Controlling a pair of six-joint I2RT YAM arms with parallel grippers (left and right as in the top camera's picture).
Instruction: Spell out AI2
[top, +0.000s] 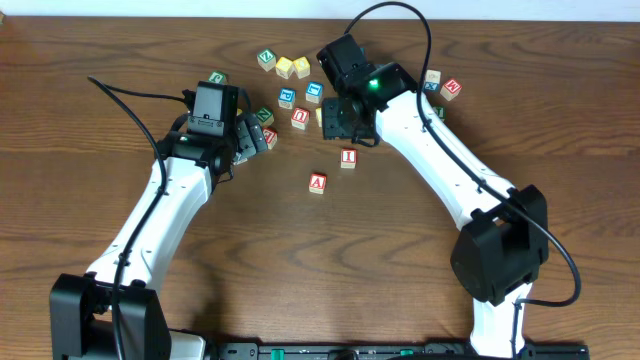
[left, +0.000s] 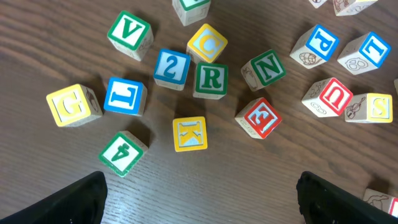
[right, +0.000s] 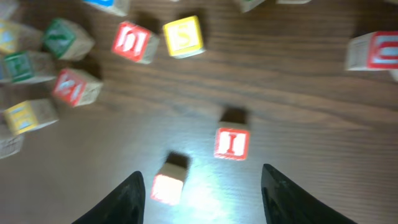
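The red A block is out of line with the red I block, so my right gripper needs to pick up the A and put it down close beside the I (top: 330, 159).
The red A block (top: 317, 183) and the red I block (top: 348, 158) lie apart from the pile on the brown table. In the right wrist view the I block (right: 232, 143) and the glare-washed A block (right: 168, 186) lie between and just ahead of my open, empty right gripper (right: 202, 202), which hovers over the pile's edge (top: 340, 122). The blue 2 block (left: 171, 66) sits among other blocks in the left wrist view, ahead of my open, empty left gripper (left: 202, 199). Overhead, the left gripper (top: 248, 138) covers that area and hides the 2 block.
Several letter blocks crowd round the 2: green V (left: 129, 32), yellow C (left: 207, 42), green R (left: 211, 79), blue L (left: 125, 96), yellow K (left: 189, 134), green 4 (left: 121, 153), red E (left: 259, 117). More blocks lie at the back (top: 290, 68) and back right (top: 450, 88).
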